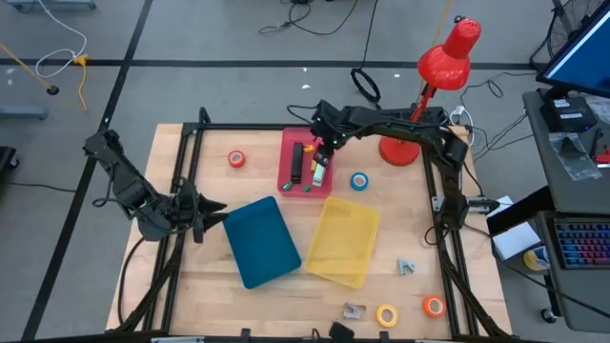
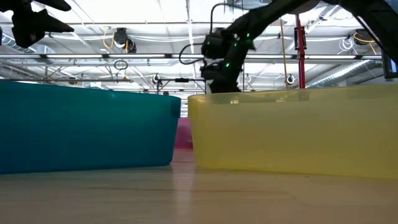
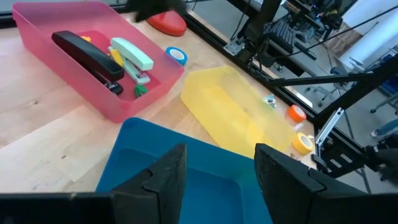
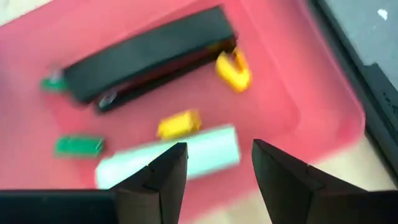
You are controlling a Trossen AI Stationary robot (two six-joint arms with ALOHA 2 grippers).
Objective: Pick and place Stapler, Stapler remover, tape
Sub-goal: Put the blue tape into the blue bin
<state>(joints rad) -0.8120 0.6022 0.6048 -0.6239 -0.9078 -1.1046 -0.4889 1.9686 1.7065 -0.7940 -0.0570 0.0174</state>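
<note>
The robot's right gripper needs to next go to the side of the blue tape roll (image 1: 362,182) between the pink tray and the red desk lamp and close there.
A pink tray (image 1: 286,171) at the table's far middle holds a black stapler (image 1: 296,164) and a pale green stapler (image 1: 319,170), both lying flat. My right gripper (image 1: 327,145) hovers open over this tray; in its wrist view (image 4: 214,168) the pale green stapler (image 4: 168,158) lies just beyond the fingers and the black one (image 4: 149,53) farther off. My left gripper (image 1: 212,214) is open and empty at the blue tray's left side. Tape rolls lie flat on the table: red-orange (image 1: 236,159), blue (image 1: 359,181), yellow (image 1: 386,315), orange (image 1: 434,306).
A blue tray (image 1: 262,241) and a yellow tray (image 1: 345,241) lie side by side mid-table. A small grey metal piece (image 1: 407,267) and another small item (image 1: 355,310) lie near the front right. A red desk lamp (image 1: 405,148) stands at the far right. Small yellow (image 4: 233,68) and green (image 4: 78,146) bits lie in the pink tray.
</note>
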